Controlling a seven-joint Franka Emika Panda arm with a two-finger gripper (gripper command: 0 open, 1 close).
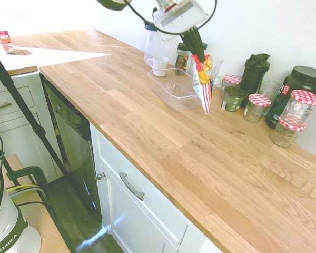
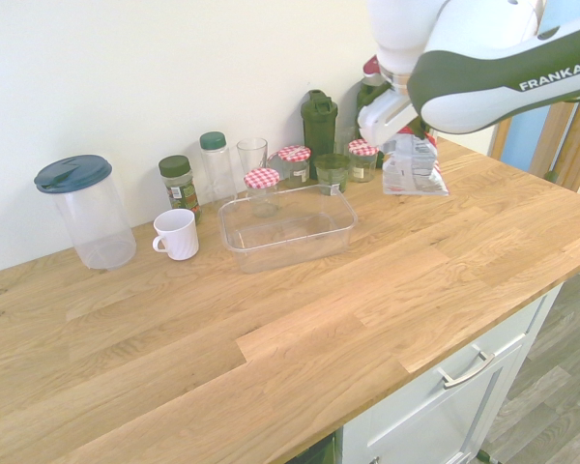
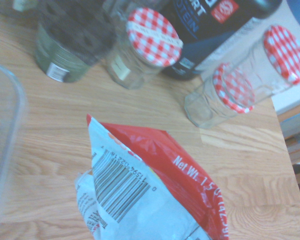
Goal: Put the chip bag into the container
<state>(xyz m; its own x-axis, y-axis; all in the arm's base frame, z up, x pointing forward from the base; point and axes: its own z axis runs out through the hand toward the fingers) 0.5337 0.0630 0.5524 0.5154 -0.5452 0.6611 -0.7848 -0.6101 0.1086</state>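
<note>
Next, my gripper goes to the inside of the clear container [image 1: 171, 96], close to its side facing the cabinet drawer. It will let go of the chip bag there. The bag still hangs above the wooden counter.
The chip bag [image 1: 203, 83] hangs in the air above the wooden counter, red and yellow on one face, white with a barcode on the other [image 3: 140, 190]. My gripper [image 1: 195, 50] is shut on the bag's top edge. In the second exterior view the chip bag [image 2: 413, 164] dangles under the wrist, to the right of the container. The container [image 2: 288, 228], a shallow clear plastic tub, sits empty on the counter beside the bag [image 1: 174, 84]. The bag's lower end hangs clear of the counter.
Jars with red-checked lids [image 1: 304, 105] and dark green bottles [image 1: 253, 71] line the wall behind the bag. A white mug [image 2: 177, 234], a clear pitcher with a blue lid [image 2: 85, 211], spice shakers [image 2: 179, 182] and a drinking glass [image 2: 252, 155] stand near the tub.
</note>
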